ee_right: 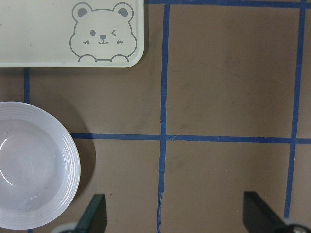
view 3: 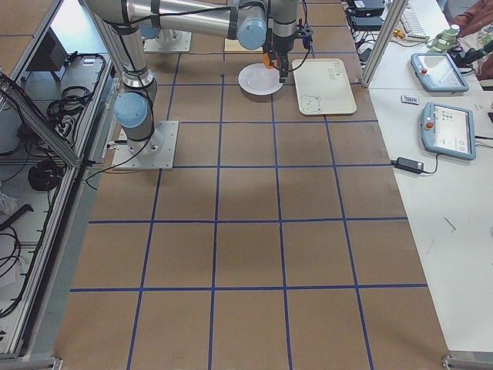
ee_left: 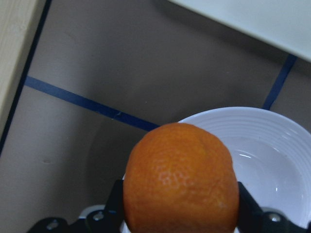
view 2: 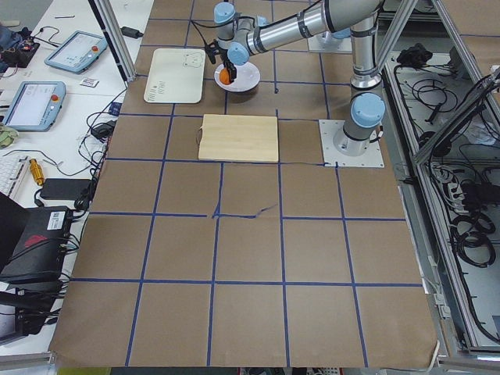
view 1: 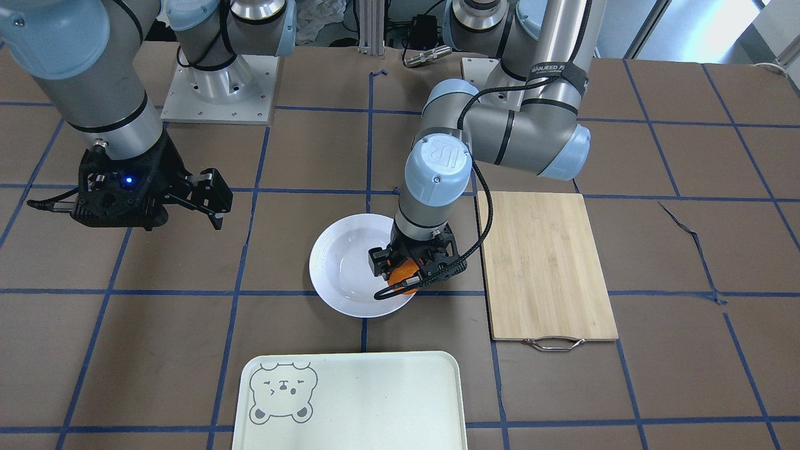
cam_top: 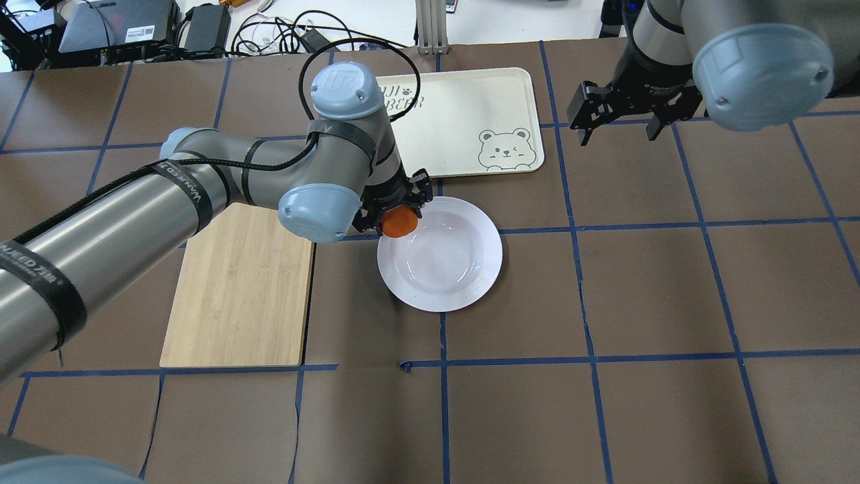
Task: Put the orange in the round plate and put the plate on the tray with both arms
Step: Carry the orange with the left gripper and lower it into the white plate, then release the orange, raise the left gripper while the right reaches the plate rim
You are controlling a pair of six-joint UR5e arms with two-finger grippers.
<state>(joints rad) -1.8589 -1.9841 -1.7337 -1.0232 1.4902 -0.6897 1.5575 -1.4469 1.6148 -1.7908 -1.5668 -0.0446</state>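
Next, my right gripper grabs the rim of the round plate [view 1: 314,262] [ee_right: 76,167] on the side farthest from the bamboo cutting board.
My left gripper [cam_top: 398,216] is shut on the orange [cam_top: 400,221], holding it just above the left rim of the round plate [cam_top: 450,262]. In the left wrist view the orange [ee_left: 181,179] fills the lower centre with the plate [ee_left: 272,160] behind and below it. The front view shows the orange [view 1: 402,275] over the plate's [view 1: 344,262] edge, between the left gripper's [view 1: 404,270] fingers. The cream tray [cam_top: 470,114] with its bear face lies beyond the plate. My right gripper [cam_top: 618,124] hangs open above the table, right of the tray, holding nothing.
A bamboo cutting board [cam_top: 242,289] with a metal handle lies on the robot's left of the plate, under the left arm. Brown table surface with blue tape lines [cam_top: 578,228] stretches to the right. The right wrist view shows the tray's corner [ee_right: 107,34] and plate [ee_right: 39,165].
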